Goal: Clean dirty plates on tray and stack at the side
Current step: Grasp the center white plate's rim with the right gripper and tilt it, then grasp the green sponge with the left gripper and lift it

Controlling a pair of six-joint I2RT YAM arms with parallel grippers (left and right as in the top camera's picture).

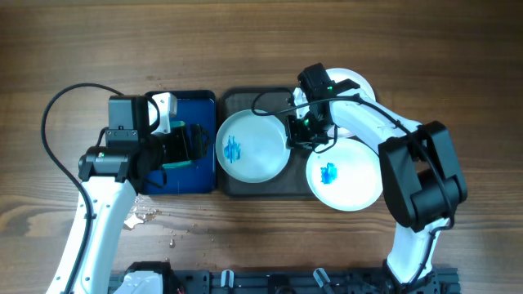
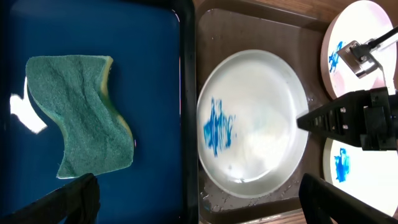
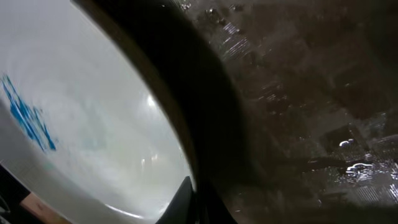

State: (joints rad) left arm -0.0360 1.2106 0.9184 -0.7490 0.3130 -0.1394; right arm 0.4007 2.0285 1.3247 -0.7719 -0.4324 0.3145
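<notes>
My left gripper is to close next on the middle of the green sponge [image 1: 177,145] [image 2: 81,117] in the deep-blue tray, because the plate it will wipe is dirty.
Three white plates with blue smears lie one on the dark grey tray [image 1: 253,100] and two on the table to its right. The left plate [image 1: 251,147] also shows in the left wrist view [image 2: 252,124] and the right wrist view [image 3: 81,118]. A second plate [image 1: 345,173] sits at the front right, and a third plate [image 1: 359,84] at the back right is mostly hidden by my right arm. My right gripper [image 1: 296,135] is at the left plate's right rim and looks shut on it, with one finger [image 3: 189,199] on each side. My left gripper [image 2: 199,199] is open and empty, above the blue tray next to the sponge [image 2: 81,115].
The smaller deep-blue tray [image 1: 196,102] lies left of the grey tray and holds the green sponge [image 1: 176,162]. Water drops lie on the wooden table [image 1: 147,214] in front of it. The grey tray's floor [image 3: 311,93] is wet.
</notes>
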